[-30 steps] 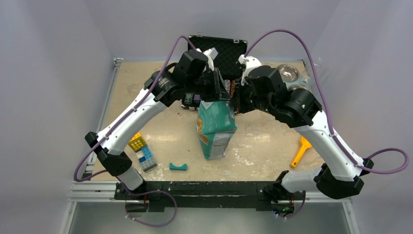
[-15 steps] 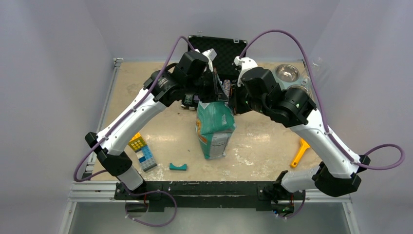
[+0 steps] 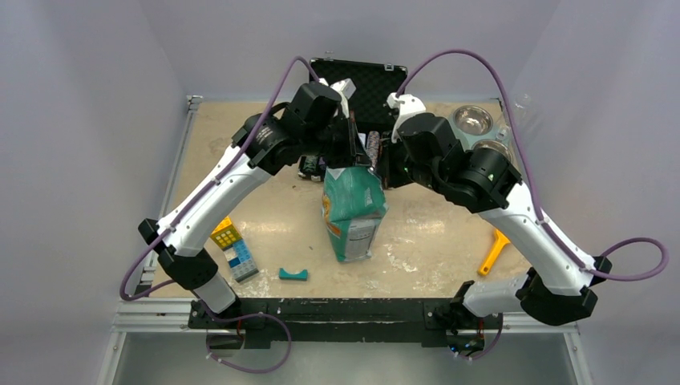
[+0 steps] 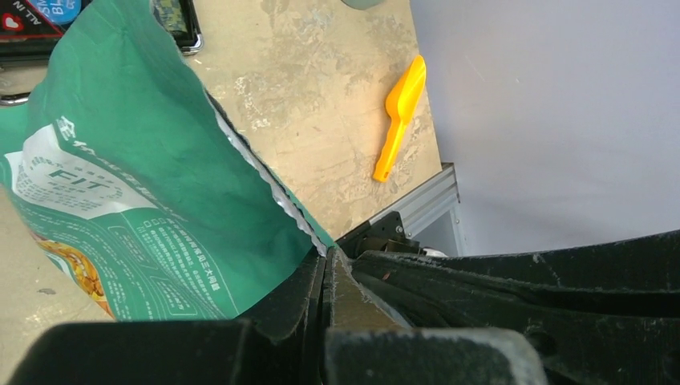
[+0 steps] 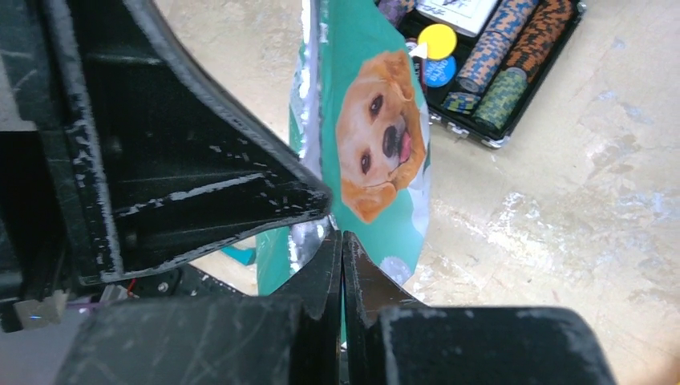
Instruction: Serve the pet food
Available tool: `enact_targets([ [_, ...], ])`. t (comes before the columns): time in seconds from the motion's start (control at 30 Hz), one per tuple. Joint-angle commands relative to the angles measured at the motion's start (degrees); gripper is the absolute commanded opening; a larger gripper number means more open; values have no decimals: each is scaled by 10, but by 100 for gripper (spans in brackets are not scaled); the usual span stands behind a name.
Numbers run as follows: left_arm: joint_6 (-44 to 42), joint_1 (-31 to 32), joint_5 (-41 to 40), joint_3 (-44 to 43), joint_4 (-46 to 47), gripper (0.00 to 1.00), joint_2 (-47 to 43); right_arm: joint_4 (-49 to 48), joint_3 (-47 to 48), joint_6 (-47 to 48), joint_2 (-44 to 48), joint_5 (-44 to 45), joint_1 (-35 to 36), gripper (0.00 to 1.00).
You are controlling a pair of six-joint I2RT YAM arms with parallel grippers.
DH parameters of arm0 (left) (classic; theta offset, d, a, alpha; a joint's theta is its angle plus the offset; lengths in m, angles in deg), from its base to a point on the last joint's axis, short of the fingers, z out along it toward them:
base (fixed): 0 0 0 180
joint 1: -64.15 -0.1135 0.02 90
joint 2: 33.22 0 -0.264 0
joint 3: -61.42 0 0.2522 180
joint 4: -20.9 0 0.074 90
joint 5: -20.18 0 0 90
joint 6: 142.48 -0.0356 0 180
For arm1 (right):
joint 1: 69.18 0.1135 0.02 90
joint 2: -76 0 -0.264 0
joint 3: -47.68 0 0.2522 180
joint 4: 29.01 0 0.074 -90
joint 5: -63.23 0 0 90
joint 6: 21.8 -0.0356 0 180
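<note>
My grippers meet where the bag's opening lies shut, so my right gripper will grab only the dog-side rim [image 5: 330, 180] and pull it away from my left gripper.
The teal-green pet food bag [image 3: 354, 210] stands upright mid-table, and the pet food itself is hidden inside it. My left gripper [image 3: 347, 165] is shut on the left side of the bag's top edge. In the left wrist view the fingertips [image 4: 327, 261] pinch the silver-lined rim of the bag [image 4: 144, 184]. My right gripper [image 3: 382, 170] is shut on the opposite side of the top. Seen from the right wrist, that gripper [image 5: 342, 241] nips the edge of the bag [image 5: 377, 144] below the golden dog picture.
An open black case [image 3: 370, 87] of poker chips lies just behind the bag. Two metal bowls [image 3: 473, 119] sit at the back right. An orange scoop [image 3: 495, 250] lies front right. A colourful box [image 3: 234, 250] and a small teal piece [image 3: 293, 274] lie front left.
My left gripper has closed onto the bag's top edge. The right arm has barely moved, still holding its side of the bag.
</note>
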Motion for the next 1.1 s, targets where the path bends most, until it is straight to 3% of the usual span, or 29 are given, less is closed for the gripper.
enact_targets([
  [0.0,-45,-5,-27,-23,-79,0,-29,38,5,8,23,126,-14,0],
  [0.2,-53,-6,-28,-19,-80,0,-34,47,20,2,31,126,-14,0],
  [0.43,-55,-5,-5,-13,-50,0,-37,12,30,12,29,14,-14,0],
  [0.47,-53,-6,-1,-11,-45,0,-39,6,33,12,30,0,-14,2],
  [0.6,-51,-6,6,-2,-34,0,-43,-11,62,22,23,-66,-14,34],
  [0.7,-48,-6,14,2,-25,0,-46,7,92,22,-8,-73,-14,42],
  [0.9,-46,-6,15,1,-25,0,-49,8,77,23,-35,-88,-14,44],
  [1.07,-35,-6,-10,-5,-48,0,-55,8,40,22,-35,-67,-14,36],
])
